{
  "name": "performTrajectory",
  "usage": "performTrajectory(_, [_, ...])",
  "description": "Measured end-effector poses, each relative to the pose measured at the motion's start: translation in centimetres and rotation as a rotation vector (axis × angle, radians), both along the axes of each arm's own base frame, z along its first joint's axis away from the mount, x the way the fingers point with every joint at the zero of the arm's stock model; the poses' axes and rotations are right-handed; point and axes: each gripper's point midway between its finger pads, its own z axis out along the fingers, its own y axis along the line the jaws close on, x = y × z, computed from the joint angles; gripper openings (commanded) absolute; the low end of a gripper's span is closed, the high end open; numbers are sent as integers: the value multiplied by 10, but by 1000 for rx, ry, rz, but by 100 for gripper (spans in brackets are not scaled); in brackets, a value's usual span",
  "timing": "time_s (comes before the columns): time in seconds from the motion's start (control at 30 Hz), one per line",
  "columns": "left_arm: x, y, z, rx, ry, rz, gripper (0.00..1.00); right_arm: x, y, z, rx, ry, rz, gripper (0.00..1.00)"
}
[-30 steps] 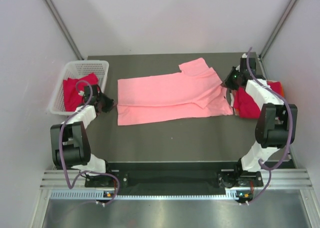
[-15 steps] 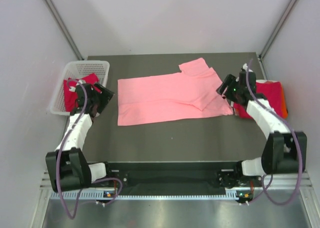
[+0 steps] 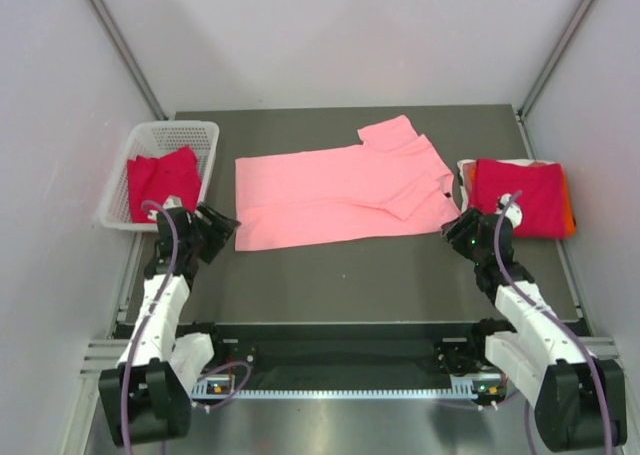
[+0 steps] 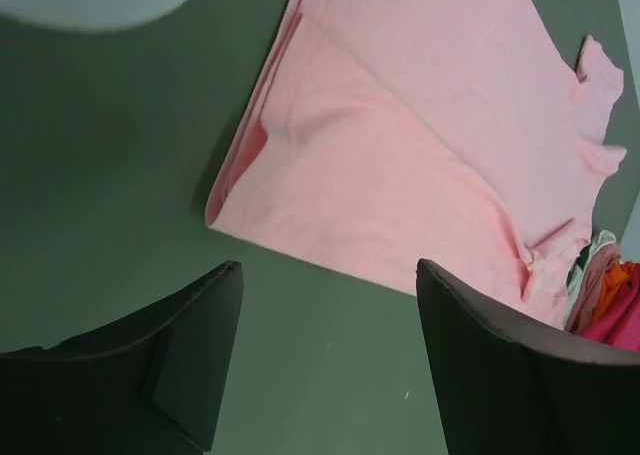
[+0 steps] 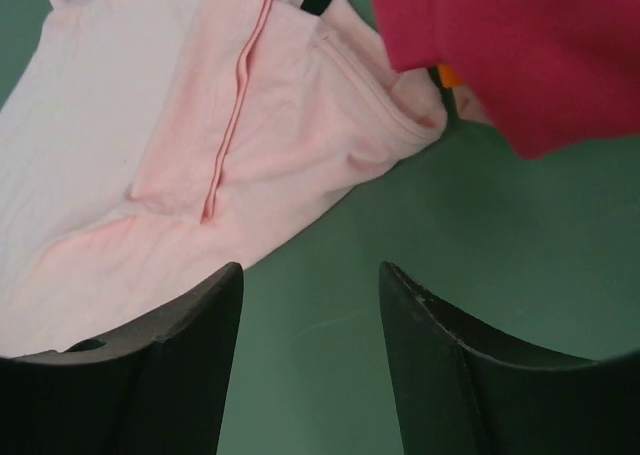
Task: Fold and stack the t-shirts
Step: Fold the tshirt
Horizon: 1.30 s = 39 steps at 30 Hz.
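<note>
Next, my left gripper will go to the salmon-pink t-shirt's near corner (image 3: 239, 248) (image 4: 223, 225) on the white mesh basket's side and close there.
A salmon-pink t-shirt (image 3: 340, 190) lies half-folded lengthwise across the middle of the dark table (image 3: 340, 275). To its right sits a folded stack with a crimson t-shirt (image 3: 520, 197) on top and orange and white edges beneath. Another crimson t-shirt (image 3: 160, 180) lies in the white mesh basket (image 3: 180, 133). My left gripper (image 3: 222, 225) hangs open just off the pink shirt's near-left corner (image 4: 235, 200), holding nothing. My right gripper (image 3: 455, 228) is open near the shirt's near-right corner (image 5: 400, 125), empty, over bare table (image 5: 330, 315).
The basket stands on the table's far-left corner, jutting over the left edge. Grey walls close in on both sides and behind. A metal rail (image 3: 340, 370) runs along the near edge by the arm bases.
Both grippers have opened and let go of the pink shirt's ends. Both arms have pulled back toward the near edge, away from the shirt, which stays flat.
</note>
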Motion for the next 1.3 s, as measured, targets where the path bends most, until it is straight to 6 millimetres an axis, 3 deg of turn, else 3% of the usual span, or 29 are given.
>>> performTrajectory(0.23, [-25,-8,-8,-60,-71,50,66,-15,-12,-26,76,-17,-148,52])
performTrajectory(0.47, [-28,-3,-22,-98,-65,135,61,-12,-17,-57,101,89,-238,48])
performTrajectory(0.77, [-25,-8,-51,-141,16,163,58,27,-11,-55,170,104,-325,46])
performTrajectory(0.9, [-23,-15,-54,-134,23,150,57,47,-5,-54,178,109,-342,45])
performTrajectory(0.93, [-23,-17,-54,-128,21,146,57,51,-3,-53,179,109,-345,43])
performTrajectory(0.97, [-22,-18,-54,-123,20,145,57,54,-2,-53,178,109,-348,30])
performTrajectory(1.07, [-22,-25,-56,-111,23,133,56,59,-1,-54,165,110,-360,9])
performTrajectory(1.17, [-23,-31,-60,-94,35,118,56,58,-3,-54,150,109,-367,0])
performTrajectory(1.3, [-22,-30,-64,-72,42,128,55,56,-5,-47,130,93,-359,0])
